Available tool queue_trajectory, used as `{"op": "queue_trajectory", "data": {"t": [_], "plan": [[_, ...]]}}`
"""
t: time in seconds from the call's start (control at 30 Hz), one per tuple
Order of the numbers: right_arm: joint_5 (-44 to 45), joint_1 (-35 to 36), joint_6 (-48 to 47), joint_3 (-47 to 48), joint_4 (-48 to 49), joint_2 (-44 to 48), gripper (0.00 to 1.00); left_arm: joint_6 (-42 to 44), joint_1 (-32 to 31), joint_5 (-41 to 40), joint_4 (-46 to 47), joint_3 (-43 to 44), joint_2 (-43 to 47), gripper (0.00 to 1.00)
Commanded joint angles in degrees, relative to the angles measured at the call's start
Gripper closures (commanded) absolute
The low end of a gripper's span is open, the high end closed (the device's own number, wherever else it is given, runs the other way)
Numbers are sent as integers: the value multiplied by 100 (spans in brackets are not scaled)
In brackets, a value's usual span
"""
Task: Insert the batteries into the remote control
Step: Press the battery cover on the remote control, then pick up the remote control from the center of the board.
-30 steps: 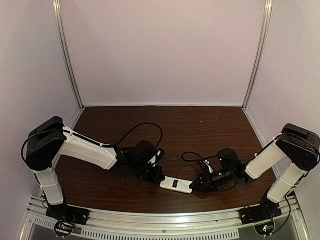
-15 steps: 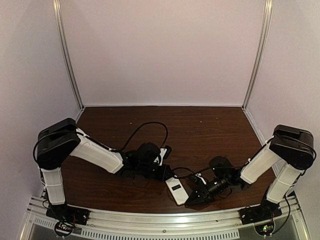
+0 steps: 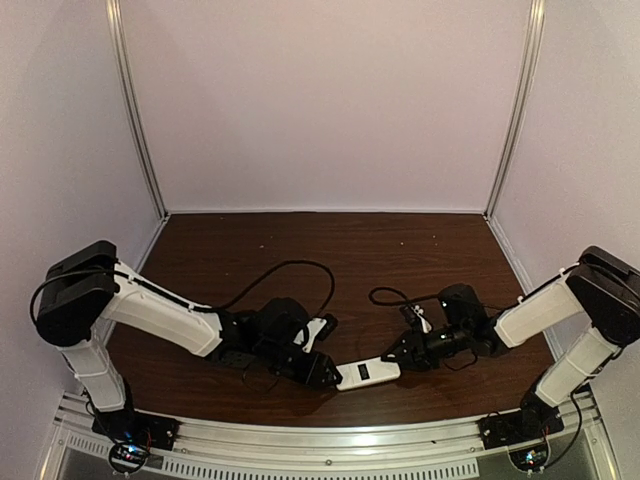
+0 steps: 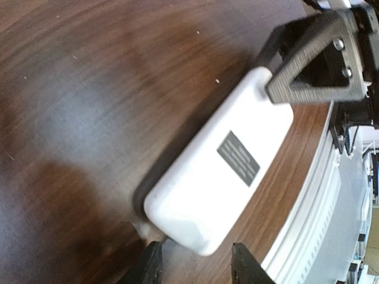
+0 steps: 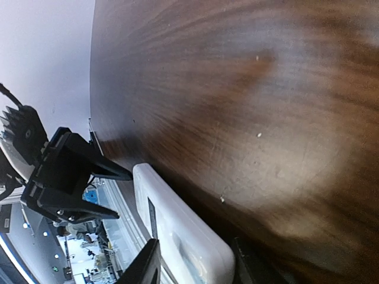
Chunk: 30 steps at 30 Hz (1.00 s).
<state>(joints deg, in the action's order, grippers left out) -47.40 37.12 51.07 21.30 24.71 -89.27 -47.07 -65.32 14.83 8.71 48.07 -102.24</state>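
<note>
Next, my left gripper opens its fingers, lines up and grips closer to its dark label [image 4: 214,183], as the remote control's end is slanted and sits shallow in them.
The remote control [image 3: 367,374] is near the table's front edge with its plain white back and a dark label facing up. It also shows in the left wrist view [image 4: 219,177] and the right wrist view [image 5: 177,236]. My right gripper [image 3: 397,357] is rolled on its side and shut on the remote's right end, one finger above it and one below. My left gripper [image 3: 328,376] is only partly open, and the remote's left end sits just at its fingertips [image 4: 149,266] without being squeezed. The batteries are out of view.
Black cables loop over the table behind each wrist, one on the left [image 3: 290,268] and one on the right [image 3: 385,296]. The metal rail of the table's front edge [image 3: 330,440] runs close below the remote. The enclosure walls [image 3: 320,110] close in the back and sides.
The remote has swung. Half a second ago its right end pointed down toward the rail, and now it lies nearly level. The right gripper moved up and back, and the left gripper moved up and toward the front edge.
</note>
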Motion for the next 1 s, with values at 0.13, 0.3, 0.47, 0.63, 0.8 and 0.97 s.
{"op": "queue_trajectory", "data": {"t": [0.13,0.3,0.47,0.63,0.8,0.97], "plan": [[263,-204,-693,189,-803,263,57,230,83,-51,-74,-365,679,45],[271,-300,-921,266,-961,191,54,1256,45,-369,-168,-364,939,30],[234,-319,-1029,404,-921,-78,59,2153,-72,-964,-670,76,784,36],[157,-328,-1184,583,-1019,-308,59,2310,-134,-823,-826,328,495,37],[150,-403,-1418,786,-1288,-341,54,2755,-296,-987,-698,284,515,31],[7,-408,-1431,918,-1285,-462,56,2975,-399,-1154,-804,607,223,23]]}}
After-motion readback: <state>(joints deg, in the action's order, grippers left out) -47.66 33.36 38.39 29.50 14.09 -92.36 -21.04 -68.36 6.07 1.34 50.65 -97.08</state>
